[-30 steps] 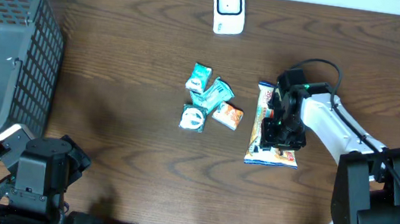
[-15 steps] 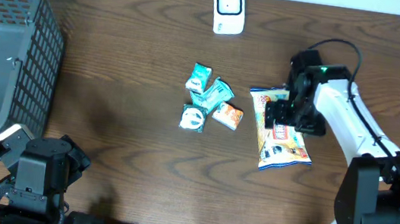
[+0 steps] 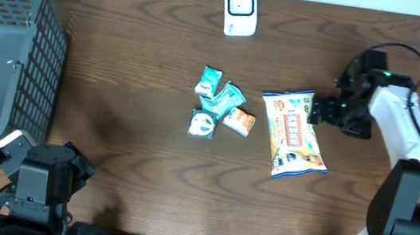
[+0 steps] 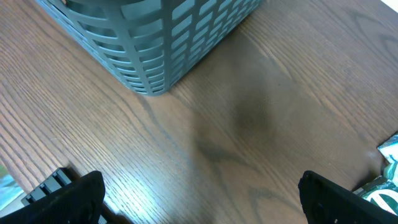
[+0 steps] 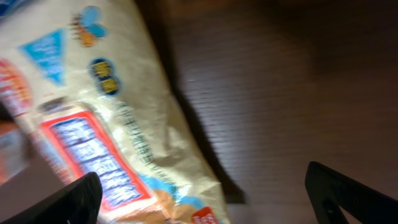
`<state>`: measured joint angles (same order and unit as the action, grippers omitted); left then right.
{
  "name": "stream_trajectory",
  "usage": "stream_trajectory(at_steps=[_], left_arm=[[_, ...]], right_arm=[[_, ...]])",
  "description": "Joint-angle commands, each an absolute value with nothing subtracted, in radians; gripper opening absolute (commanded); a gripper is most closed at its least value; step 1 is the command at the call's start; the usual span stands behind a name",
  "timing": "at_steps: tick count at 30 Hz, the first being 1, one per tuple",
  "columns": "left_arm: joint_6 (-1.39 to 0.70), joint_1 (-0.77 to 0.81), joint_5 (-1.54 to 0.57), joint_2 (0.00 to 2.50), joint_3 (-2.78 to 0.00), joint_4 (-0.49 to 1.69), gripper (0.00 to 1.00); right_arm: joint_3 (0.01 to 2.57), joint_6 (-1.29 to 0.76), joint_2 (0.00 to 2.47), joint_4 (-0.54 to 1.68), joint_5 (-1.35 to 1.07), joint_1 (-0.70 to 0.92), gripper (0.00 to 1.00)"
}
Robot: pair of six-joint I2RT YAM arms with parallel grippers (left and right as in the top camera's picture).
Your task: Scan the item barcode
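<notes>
The cream bag will have my right gripper close across the middle (image 3: 303, 126) (image 5: 122, 118) of it, beside its red-framed label, to gather the bag's sides together.
The item, a cream snack bag (image 3: 296, 136) with red, blue and orange print, lies flat on the wood table, right of centre. No barcode shows on its upper face. In the right wrist view the bag (image 5: 118, 130) fills the left half and is blurred. My right gripper (image 3: 321, 112) hovers just off the bag's upper right edge, open, holding nothing; in its own view the right gripper (image 5: 208, 202) spans the bag's edge and bare wood. The white scanner (image 3: 239, 9) stands at the back centre. My left gripper (image 4: 208, 202) is open over bare table.
Several small teal and orange packets (image 3: 219, 107) lie in a cluster left of the bag. A grey mesh basket (image 3: 1, 52) fills the far left and its corner (image 4: 155, 50) shows in the left wrist view. The left arm (image 3: 37, 181) rests at the front left.
My right gripper opened and let go of the bag, then pulled back to the right. The bag swung round and now lies spread flat, tilted. The left arm stayed still.
</notes>
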<state>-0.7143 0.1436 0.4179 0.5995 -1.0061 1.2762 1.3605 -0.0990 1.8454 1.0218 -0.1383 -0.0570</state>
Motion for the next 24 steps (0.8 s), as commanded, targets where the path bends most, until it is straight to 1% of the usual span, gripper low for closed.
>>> stream_trajectory(at_steps=[1,6,24], left_arm=[[-0.728,0.137,0.435,0.598,-1.006,1.279,0.98],[-0.728,0.137,0.435,0.598,-1.006,1.279,0.98],[-0.728,0.137,0.435,0.598,-1.006,1.279,0.98]], right_arm=[[1.369,0.051,1.846,1.010,-0.377,-0.126,0.99],[1.341,0.051,1.848,0.963,-0.414,-0.158,0.99],[1.166,0.058,1.848,0.836,-0.427,-0.152,0.99]])
